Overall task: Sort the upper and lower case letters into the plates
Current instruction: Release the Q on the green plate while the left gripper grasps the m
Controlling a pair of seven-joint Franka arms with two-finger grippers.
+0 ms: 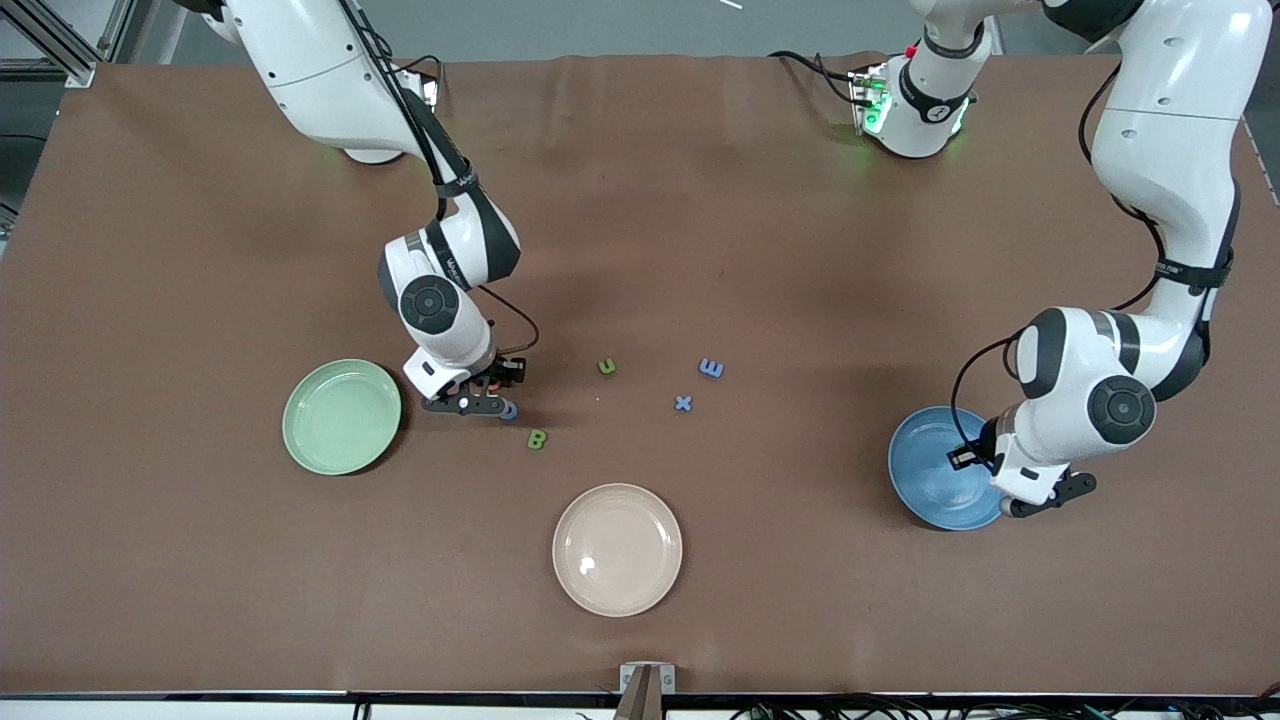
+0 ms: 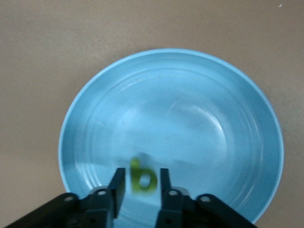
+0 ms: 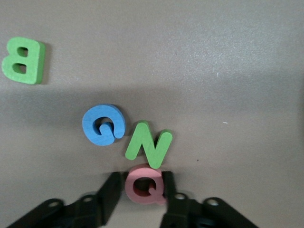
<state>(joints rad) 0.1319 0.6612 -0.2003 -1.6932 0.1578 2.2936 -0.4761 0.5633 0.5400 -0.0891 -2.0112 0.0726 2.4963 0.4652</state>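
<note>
My right gripper will let go of the red Q on the pale green plate (image 1: 349, 398), short of its middle, on the side nearer my base.
My left gripper (image 1: 1000, 482) hangs over the blue plate (image 1: 925, 470). In the left wrist view it (image 2: 141, 186) is open, with a blurred green b (image 2: 142, 177) loose between its fingers over the plate (image 2: 190, 118). My right gripper (image 1: 488, 405) is down at the table beside the pale green plate (image 1: 342, 416). In the right wrist view it (image 3: 142, 189) is closed round a red Q (image 3: 145, 186) that lies on the table. A green N (image 3: 148, 145) touches the Q, with a blue G (image 3: 103, 124) and a green B (image 3: 23, 60) nearby.
A green u (image 1: 607, 367), a blue E (image 1: 711, 368) and a blue x (image 1: 683, 403) lie mid-table. The green B (image 1: 537, 439) and blue G (image 1: 510, 410) lie by the right gripper. A beige plate (image 1: 617, 549) sits nearer the front camera.
</note>
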